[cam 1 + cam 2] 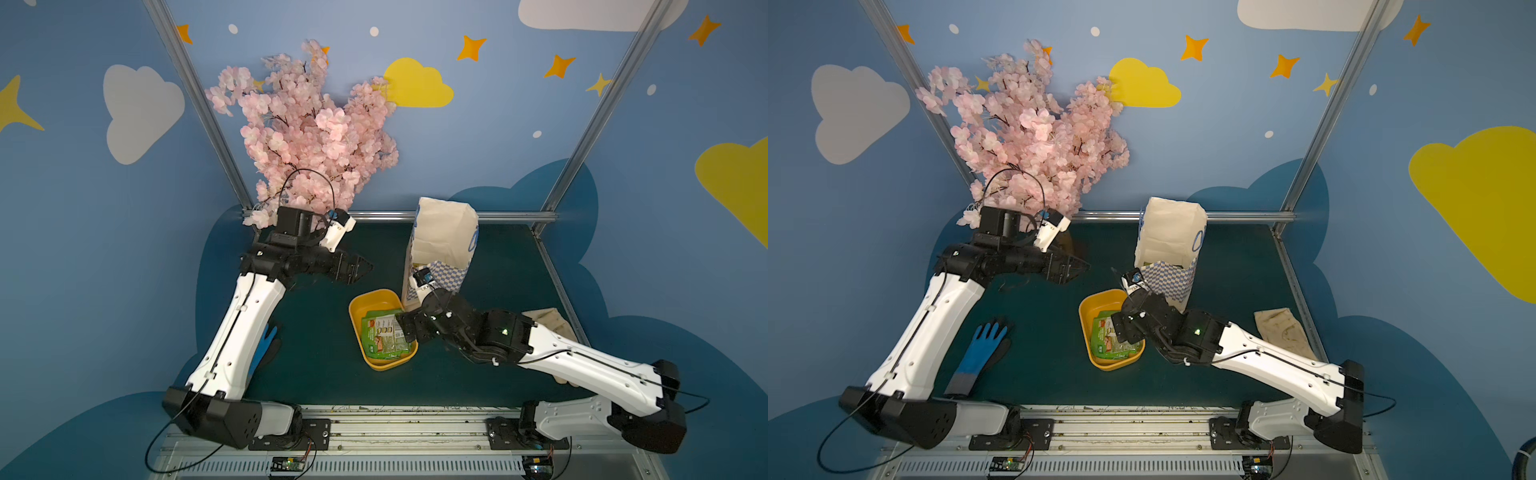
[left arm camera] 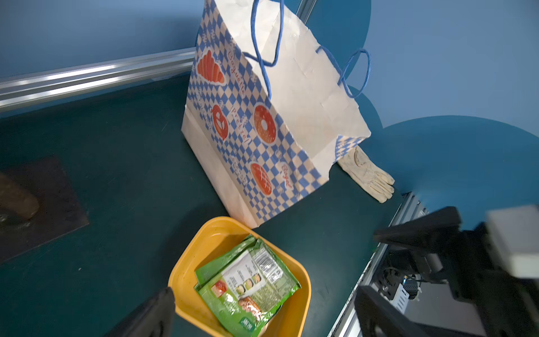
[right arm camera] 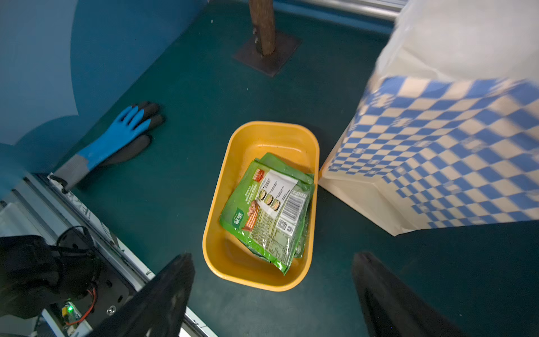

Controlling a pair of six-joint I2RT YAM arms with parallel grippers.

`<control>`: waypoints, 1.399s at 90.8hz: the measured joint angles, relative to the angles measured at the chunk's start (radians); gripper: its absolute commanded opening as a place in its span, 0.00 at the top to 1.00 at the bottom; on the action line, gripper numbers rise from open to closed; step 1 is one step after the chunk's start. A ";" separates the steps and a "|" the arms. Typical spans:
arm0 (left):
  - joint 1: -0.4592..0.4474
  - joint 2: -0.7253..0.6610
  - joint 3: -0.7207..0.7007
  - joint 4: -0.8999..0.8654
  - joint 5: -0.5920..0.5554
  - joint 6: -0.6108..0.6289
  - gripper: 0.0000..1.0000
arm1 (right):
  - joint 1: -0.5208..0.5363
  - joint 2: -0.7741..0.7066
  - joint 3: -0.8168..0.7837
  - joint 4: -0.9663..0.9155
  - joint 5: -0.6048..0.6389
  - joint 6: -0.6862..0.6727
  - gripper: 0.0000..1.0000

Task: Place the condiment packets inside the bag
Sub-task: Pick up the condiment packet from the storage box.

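The top green condiment packet is in the yellow tray. My right gripper closes next on its barcode-side edge (image 1: 403, 334) (image 3: 295, 235).
The bag (image 1: 444, 241) (image 1: 1173, 237) stands upright at the back of the mat with its mouth open; its checkered side shows in the left wrist view (image 2: 262, 131). Green condiment packets (image 1: 380, 336) (image 1: 1106, 340) (image 2: 248, 286) (image 3: 268, 210) lie stacked, barcode side up, in a yellow tray (image 1: 374, 295) (image 3: 262, 128) just in front of the bag. My left gripper (image 1: 363, 268) (image 2: 265, 315) hangs open and empty, left of the bag and behind the tray. My right gripper (image 1: 401, 328) (image 3: 274, 291) is open above the tray's right edge, holding nothing.
A blue glove (image 1: 984, 345) (image 3: 116, 137) lies at the front left. A beige glove (image 1: 548, 320) (image 2: 367, 175) lies at the right edge. The pink blossom tree (image 1: 307, 129) stands on a dark base plate (image 3: 267, 52) at the back left. A metal rail (image 1: 395, 215) bounds the back.
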 measured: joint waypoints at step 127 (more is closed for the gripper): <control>0.331 0.000 -0.533 0.231 0.145 0.218 0.00 | -0.109 0.425 -0.129 0.254 -0.247 0.235 0.18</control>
